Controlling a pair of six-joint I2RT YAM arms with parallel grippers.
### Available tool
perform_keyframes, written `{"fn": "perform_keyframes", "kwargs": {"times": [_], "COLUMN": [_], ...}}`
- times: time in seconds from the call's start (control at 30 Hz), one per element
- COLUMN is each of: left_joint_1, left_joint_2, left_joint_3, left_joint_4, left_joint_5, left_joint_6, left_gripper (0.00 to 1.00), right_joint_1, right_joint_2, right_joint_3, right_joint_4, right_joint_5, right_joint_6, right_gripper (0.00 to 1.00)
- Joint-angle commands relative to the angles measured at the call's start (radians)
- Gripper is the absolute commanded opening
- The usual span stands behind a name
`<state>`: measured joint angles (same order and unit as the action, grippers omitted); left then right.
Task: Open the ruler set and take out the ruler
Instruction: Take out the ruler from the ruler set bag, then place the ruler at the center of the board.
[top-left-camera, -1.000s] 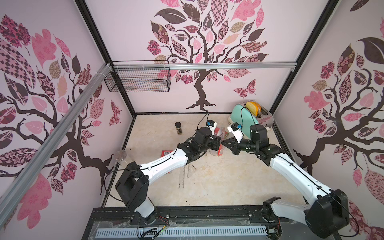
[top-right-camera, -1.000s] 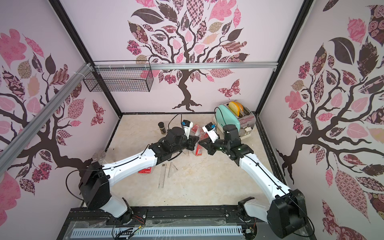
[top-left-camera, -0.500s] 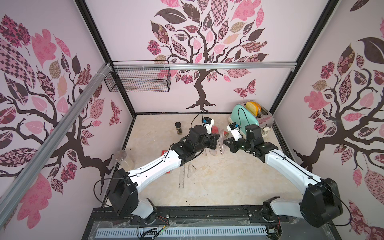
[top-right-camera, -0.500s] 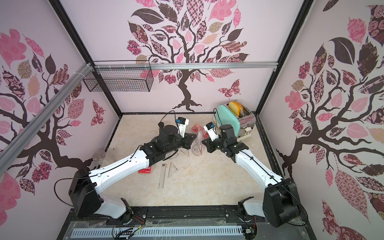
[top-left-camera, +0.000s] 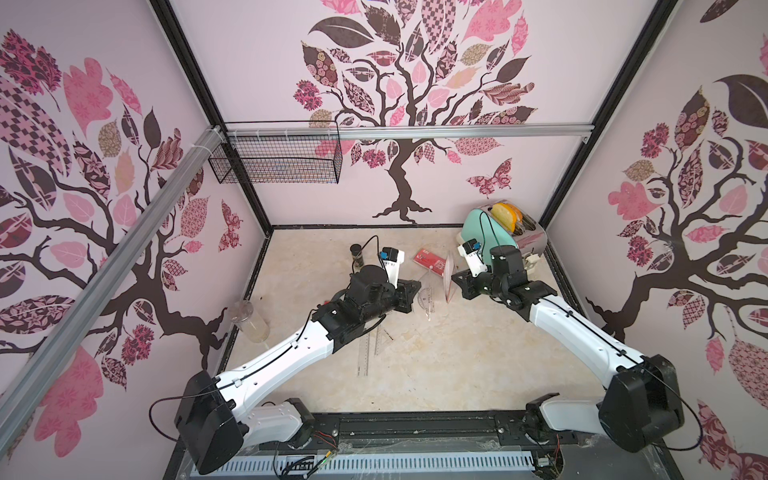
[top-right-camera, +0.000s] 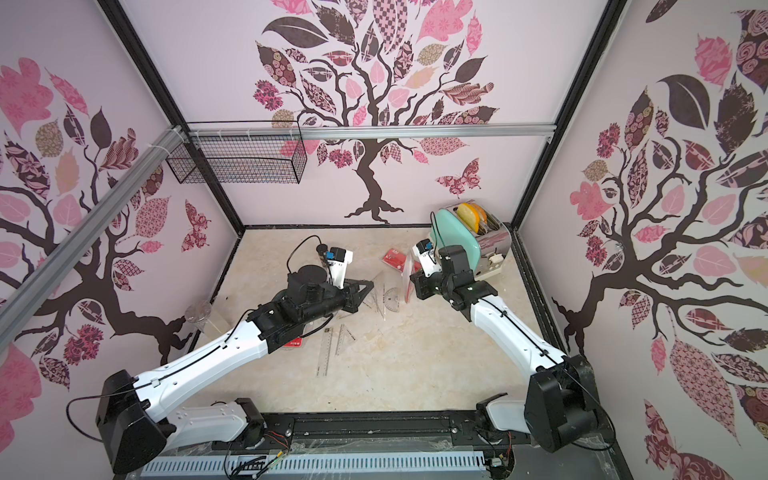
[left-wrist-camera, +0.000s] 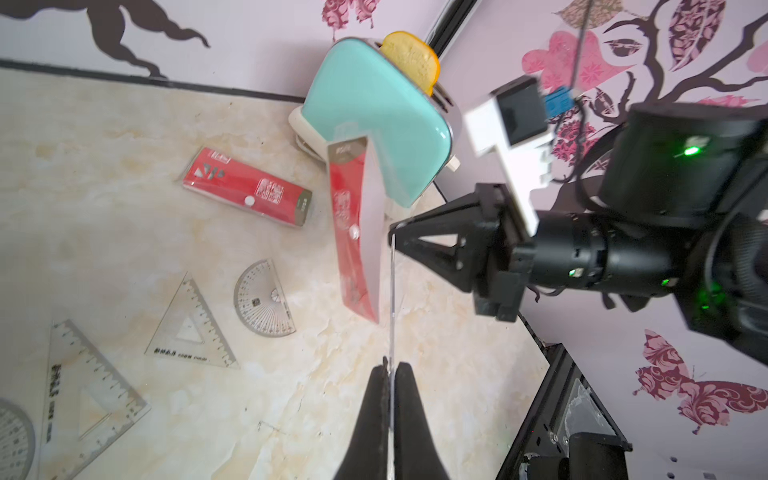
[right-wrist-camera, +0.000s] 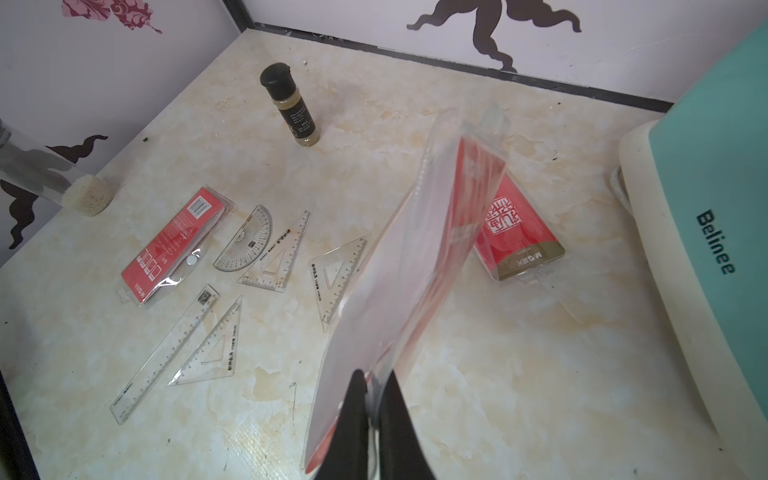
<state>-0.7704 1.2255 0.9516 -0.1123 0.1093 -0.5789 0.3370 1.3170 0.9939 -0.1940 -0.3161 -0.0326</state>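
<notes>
Next, my left gripper puts the thin clear set square, now held beside the hanging pouch, down on the bare table (top-left-camera: 409, 337) (left-wrist-camera: 233, 457) in front of the protractor.
My right gripper (right-wrist-camera: 372, 376) is shut on the lower edge of the ruler set (right-wrist-camera: 419, 266), a red-and-clear plastic pouch. It holds the pouch upright above the table in both top views (top-left-camera: 448, 276) (top-right-camera: 405, 282). My left gripper (left-wrist-camera: 390, 366) is shut on a thin clear set square, seen edge-on. The held set square reaches from the left jaws toward the right gripper's tip (left-wrist-camera: 395, 239), beside the hanging pouch (left-wrist-camera: 353, 232). In both top views the left gripper (top-left-camera: 417, 286) (top-right-camera: 370, 284) sits just left of the pouch, apart from it.
A second red pouch (top-left-camera: 430, 259) (left-wrist-camera: 249, 191) lies by the mint toaster (top-left-camera: 490, 232). A third pouch (right-wrist-camera: 174, 245), a straight ruler (top-left-camera: 363, 353), set squares (left-wrist-camera: 191, 328) and a protractor (left-wrist-camera: 264, 299) lie loose. A spice bottle (right-wrist-camera: 293, 108) stands at the back. A clear jar (top-left-camera: 249, 320) stands at the left wall.
The two grippers were nearly touching; the left one has drawn away to the left with the held set square, and the gap to the pouch has widened. Both stay shut.
</notes>
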Motion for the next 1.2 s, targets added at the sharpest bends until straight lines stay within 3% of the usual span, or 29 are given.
{"fn": "perform_keyframes", "kwargs": {"times": [0.0,0.13,0.3,0.57,1.17], "left_joint_1": [0.027,0.064,0.075,0.115,0.201], "left_joint_2": [-0.033,-0.018,0.073,0.237,0.476], "left_joint_3": [-0.102,-0.246,-0.316,-0.296,-0.313], "left_joint_4": [0.024,0.156,0.264,0.330,0.404], "left_joint_5": [0.070,0.150,0.197,0.286,0.364], "left_joint_6": [-0.088,-0.191,-0.241,-0.245,-0.211], "left_gripper": [0.00,0.00,0.00,0.00,0.00], "right_joint_1": [-0.006,-0.006,-0.006,-0.006,-0.006], "right_joint_2": [-0.035,-0.048,-0.064,-0.086,-0.102], "right_joint_3": [0.047,0.040,0.033,0.019,0.003], "right_joint_4": [-0.015,-0.014,-0.017,-0.023,-0.031], "right_joint_5": [0.012,0.002,0.002,0.016,0.043], "right_joint_6": [0.004,0.009,0.010,0.006,-0.002], "right_gripper": [0.00,0.00,0.00,0.00,0.00]}}
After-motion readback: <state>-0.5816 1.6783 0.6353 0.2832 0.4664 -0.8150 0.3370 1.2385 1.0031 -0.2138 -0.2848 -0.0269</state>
